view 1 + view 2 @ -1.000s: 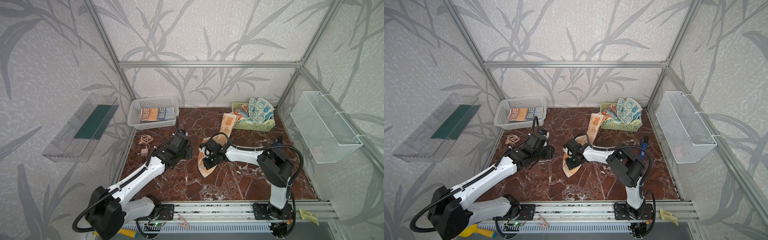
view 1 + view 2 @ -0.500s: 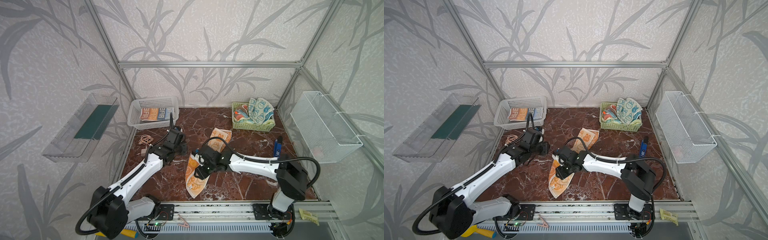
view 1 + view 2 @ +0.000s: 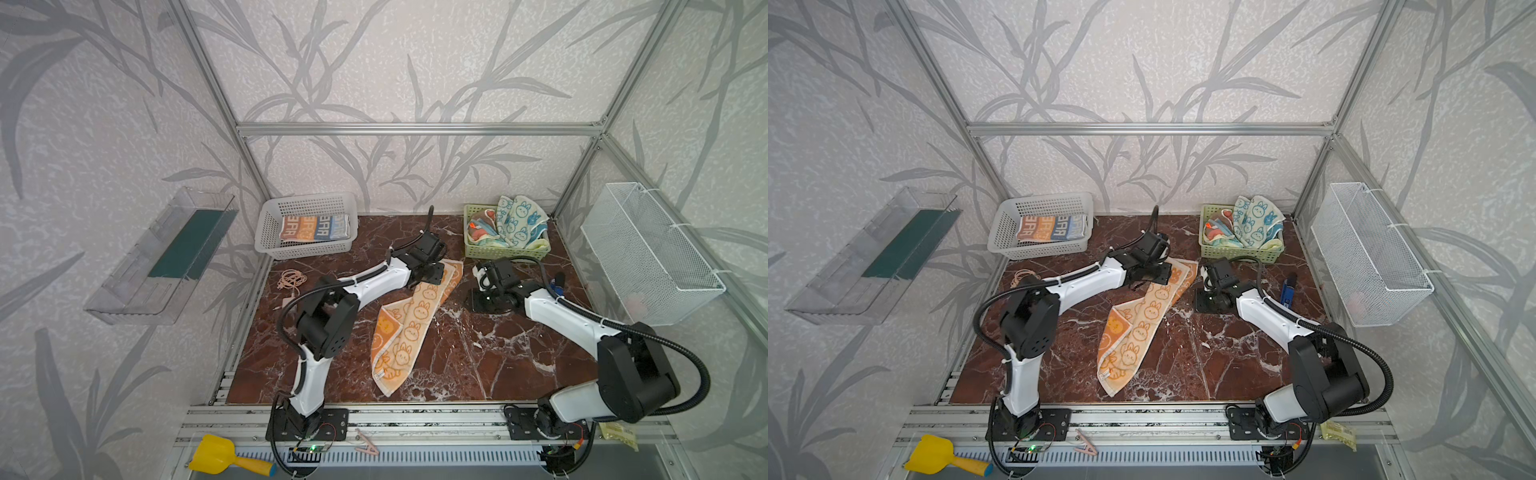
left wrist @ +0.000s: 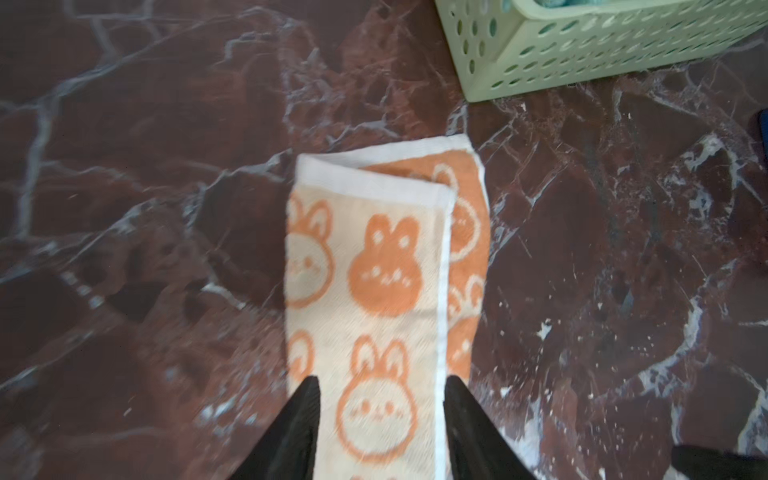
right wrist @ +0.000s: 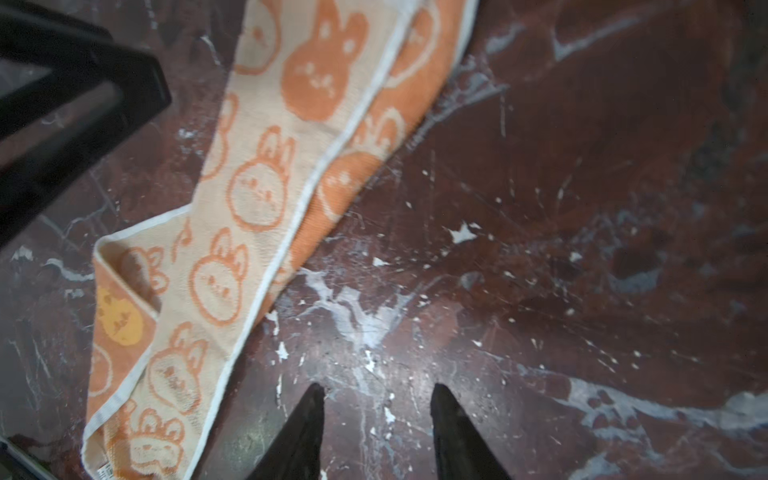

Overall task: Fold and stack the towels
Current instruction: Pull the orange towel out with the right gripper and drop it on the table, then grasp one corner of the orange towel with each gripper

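Next, my right gripper grips the far-end corner (image 3: 461, 264) of the orange towel nearest the green basket, so that both grippers can lift the towel.
An orange towel with bunnies (image 3: 409, 328) (image 3: 1140, 328) lies as a long, lengthwise-folded strip slanting across the marble table (image 3: 498, 353). My left gripper (image 4: 381, 384) (image 3: 432, 275) hovers open over the strip's far end, a finger on each side of its width. My right gripper (image 5: 376, 390) (image 3: 482, 300) stands open over bare marble, right of the towel (image 5: 266, 199), holding nothing. A folded orange and blue lettered towel (image 3: 313, 227) lies in the white basket (image 3: 266, 232). A white towel with blue bunnies (image 3: 519, 216) and other crumpled towels (image 3: 482, 230) fill the green basket (image 3: 507, 251).
A white wire basket (image 3: 648, 253) hangs on the right wall and a clear shelf (image 3: 166, 253) on the left wall. A coiled cord (image 3: 291, 280) lies at the table's left edge, a blue object (image 3: 1288, 286) near the right arm. The green basket (image 4: 582, 54) stands just beyond the towel's far end.
The right gripper dragged the towel out of the green basket toward the front, let go, opened and drew back to the right rear. The left gripper swung over the towel's far end.
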{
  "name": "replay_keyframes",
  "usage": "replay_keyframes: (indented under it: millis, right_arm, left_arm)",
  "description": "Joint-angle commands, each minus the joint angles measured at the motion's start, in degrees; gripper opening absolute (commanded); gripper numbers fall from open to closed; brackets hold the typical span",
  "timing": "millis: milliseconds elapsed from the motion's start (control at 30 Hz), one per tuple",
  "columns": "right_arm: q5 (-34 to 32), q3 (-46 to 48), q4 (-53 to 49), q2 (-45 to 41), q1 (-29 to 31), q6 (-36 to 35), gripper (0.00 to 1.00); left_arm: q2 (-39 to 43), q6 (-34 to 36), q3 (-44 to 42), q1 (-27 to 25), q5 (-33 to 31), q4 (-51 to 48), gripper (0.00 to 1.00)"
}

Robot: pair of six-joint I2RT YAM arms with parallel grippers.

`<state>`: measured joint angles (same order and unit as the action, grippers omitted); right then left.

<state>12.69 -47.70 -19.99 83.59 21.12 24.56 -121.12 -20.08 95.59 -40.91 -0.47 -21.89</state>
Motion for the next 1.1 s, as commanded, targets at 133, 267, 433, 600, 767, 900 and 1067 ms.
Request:
replay_keyframes:
  millis: [133, 267, 433, 600, 767, 900, 1067]
  right_arm:
    - [4.8, 3.3, 5.8, 2.2, -5.3, 0.6, 0.43]
    - [5.7, 5.8, 10.1, 3.7, -6.4, 1.9, 0.42]
    - [7.0, 6.8, 11.1, 4.5, -6.7, 1.9, 0.41]
    - [6.4, 7.0, 10.0, 3.7, -6.8, 0.7, 0.40]
    - [6.1, 7.5, 9.4, 2.0, -6.8, 0.8, 0.40]
    - [6.1, 8.2, 8.8, 0.7, -6.8, 1.0, 0.40]
    - [6.4, 10.2, 8.7, -2.4, -6.8, 2.2, 0.40]
  left_arm:
    - [-14.6, 1.9, 17.2, -1.4, 0.0, -2.1, 0.50]
    - [-19.5, 3.2, 21.9, -2.9, -1.3, -2.0, 0.52]
    - [-23.5, 3.4, 26.3, -3.0, -4.9, -5.0, 0.50]
    - [-25.2, 3.2, 28.5, -3.0, -4.0, -6.3, 0.35]
    - [-22.5, 4.0, 25.7, -3.2, -4.0, -5.9, 0.13]
    - [-17.8, 5.6, 19.9, -3.3, -4.4, -3.6, 0.00]
    - [-8.0, 7.7, 10.3, -3.3, -1.8, -4.0, 0.00]
